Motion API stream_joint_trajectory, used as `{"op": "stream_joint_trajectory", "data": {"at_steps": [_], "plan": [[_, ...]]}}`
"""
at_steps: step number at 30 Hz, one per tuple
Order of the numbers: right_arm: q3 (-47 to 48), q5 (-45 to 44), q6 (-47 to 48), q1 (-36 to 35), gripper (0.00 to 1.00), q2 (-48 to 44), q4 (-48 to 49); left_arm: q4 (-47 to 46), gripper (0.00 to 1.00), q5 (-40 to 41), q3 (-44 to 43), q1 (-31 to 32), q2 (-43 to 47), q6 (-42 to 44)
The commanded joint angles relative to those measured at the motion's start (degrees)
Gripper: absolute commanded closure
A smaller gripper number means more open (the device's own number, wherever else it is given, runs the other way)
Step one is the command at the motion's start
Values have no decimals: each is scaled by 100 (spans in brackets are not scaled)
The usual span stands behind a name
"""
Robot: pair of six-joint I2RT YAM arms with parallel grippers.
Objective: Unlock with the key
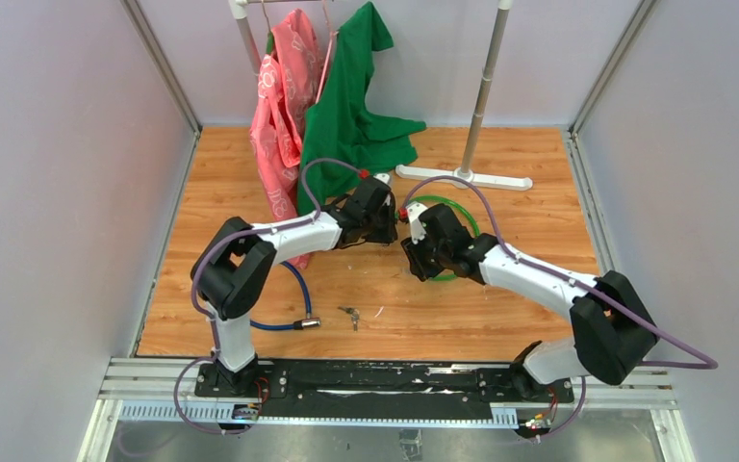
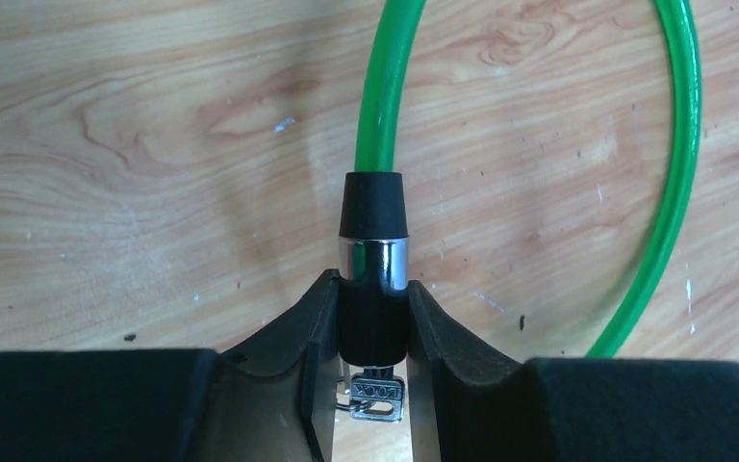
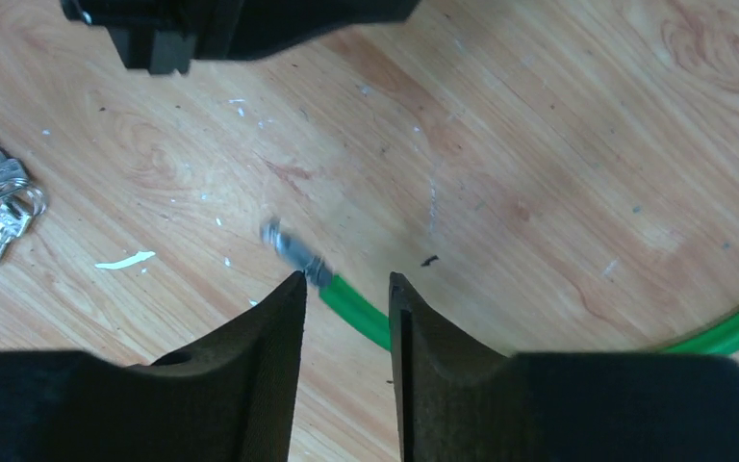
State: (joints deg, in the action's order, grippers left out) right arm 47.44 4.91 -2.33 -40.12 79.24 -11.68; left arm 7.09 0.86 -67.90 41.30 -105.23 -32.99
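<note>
I should release the lock's body from my left gripper so that it rests on the bare wooden floor point(image 1: 379, 234) point(image 2: 271, 229) between the green garment and the spare keys.
The green cable lock point(image 2: 678, 144) loops over the wooden floor. My left gripper point(image 2: 370, 285) is shut on its black and chrome lock barrel point(image 2: 373, 252). A silver key point(image 2: 381, 397) sticks out of the barrel's rear end, between my fingers. In the right wrist view the cable's free end point(image 3: 361, 314), with its blurred metal pin point(image 3: 293, 250), lies loose just ahead of my right gripper point(image 3: 346, 281), which is open and holds nothing. From above, both grippers point(image 1: 386, 227) point(image 1: 414, 246) meet at the loop point(image 1: 459, 210).
A spare pair of keys point(image 3: 5, 197) point(image 1: 350, 315) lies on the floor near the front. A blue cable point(image 1: 293, 289) curls by the left arm. A clothes rack point(image 1: 481, 106) with pink point(image 1: 279, 106) and green point(image 1: 351, 106) garments stands at the back.
</note>
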Motion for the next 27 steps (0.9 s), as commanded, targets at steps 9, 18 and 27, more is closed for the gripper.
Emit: {"op": "stream_joint_trajectory", "data": {"at_steps": [9,18,27], "plan": [[-439,-766,-455,86,43,-807,-38,-349,100,232,-434,-113,-408,-409],[-789,-1654,-929,46,46,-1393,-7,-512,99,475,-209,-255,-313,-1252],[-1087,-1966,-1052,-17,44,-1903,89,-954,98,846,265,-298,-28,-2132]]}}
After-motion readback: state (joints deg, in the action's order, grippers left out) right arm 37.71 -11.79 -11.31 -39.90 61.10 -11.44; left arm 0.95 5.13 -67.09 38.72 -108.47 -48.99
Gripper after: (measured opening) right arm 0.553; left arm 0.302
